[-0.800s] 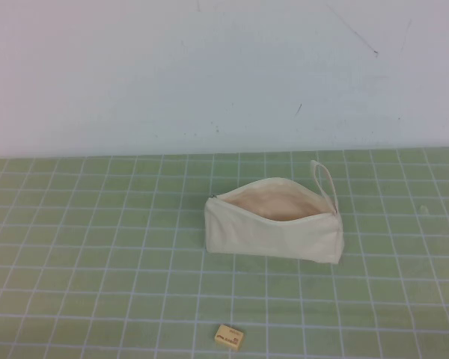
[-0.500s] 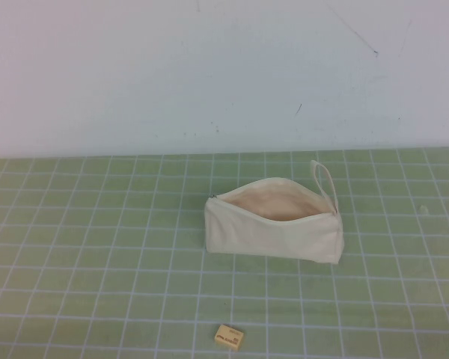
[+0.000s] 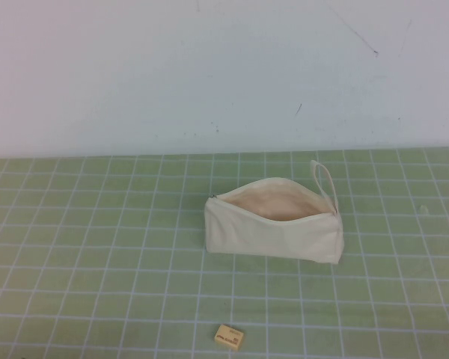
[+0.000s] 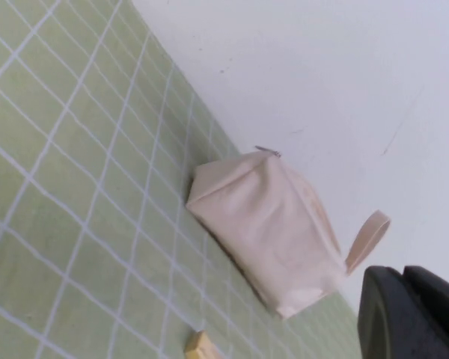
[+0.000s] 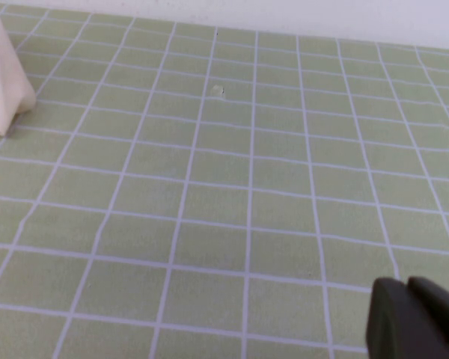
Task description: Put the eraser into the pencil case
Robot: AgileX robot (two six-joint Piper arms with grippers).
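Observation:
Next, my left gripper needs to go to the middle of the small tan eraser (image 3: pixel 229 336) (image 4: pixel 200 347), in front of the cream pencil case, and close there.
The cream pencil case (image 3: pixel 273 228) lies on the green grid mat, unzipped, its beige lining showing and its loop strap (image 3: pixel 323 179) at the right end. The small tan eraser (image 3: pixel 229 336) lies flat near the front edge, apart from the pouch. Neither arm shows in the high view. In the left wrist view the pencil case (image 4: pixel 266 224) and the eraser (image 4: pixel 200 345) both show, and my left gripper (image 4: pixel 402 275) is shut and empty, away from them. My right gripper (image 5: pixel 408 284) is shut and empty above bare mat, with the pouch's end (image 5: pixel 0 82) far from it.
The green mat with white grid lines (image 3: pixel 97 247) covers the table. A white wall (image 3: pixel 209 67) stands right behind it. A small pale speck (image 5: pixel 218 91) lies on the mat to the right of the pouch.

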